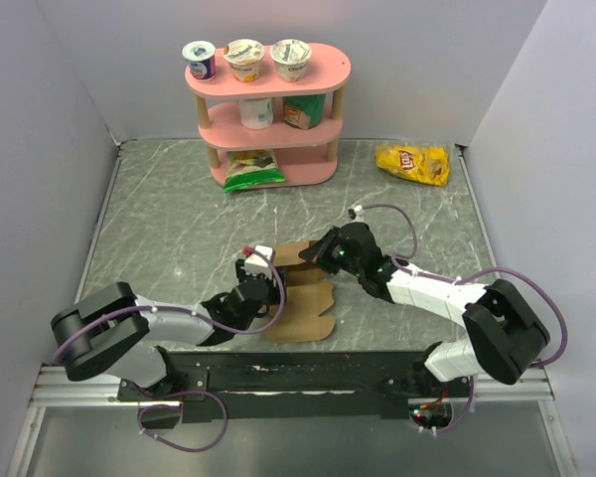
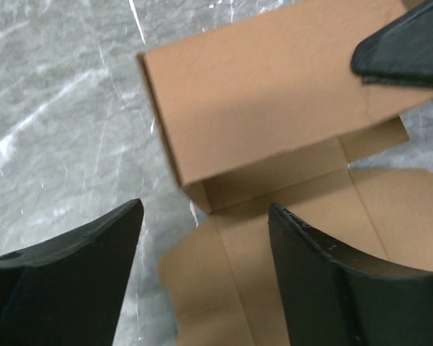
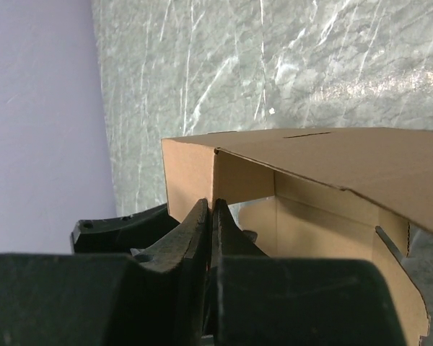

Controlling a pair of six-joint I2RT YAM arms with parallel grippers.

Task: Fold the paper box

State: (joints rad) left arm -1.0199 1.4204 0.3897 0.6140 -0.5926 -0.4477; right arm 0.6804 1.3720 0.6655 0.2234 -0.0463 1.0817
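The raised panel is at a slant beyond my left gripper's open fingers, so my left gripper needs to straighten up and pinch the panel's near corner (image 2: 187,189) before my right gripper opens.
The paper box (image 1: 303,298) is brown cardboard, partly folded, lying at the table's near middle. One panel stands raised (image 2: 274,108) while flat flaps (image 2: 224,288) spread on the marble. My right gripper (image 3: 213,205) is shut, pinching the upright wall's edge (image 3: 191,173) from the right side of the box (image 1: 313,256). My left gripper (image 2: 206,207) is open just above the flat flap at the box's left side (image 1: 263,283), with nothing between its fingers. The right gripper's fingertip (image 2: 404,50) shows on the raised panel in the left wrist view.
A pink three-tier shelf (image 1: 268,114) with yogurt cups and a green bag (image 1: 250,169) stands at the back. A yellow chip bag (image 1: 412,162) lies at the back right. Grey walls enclose the marble table (image 1: 179,219) on three sides.
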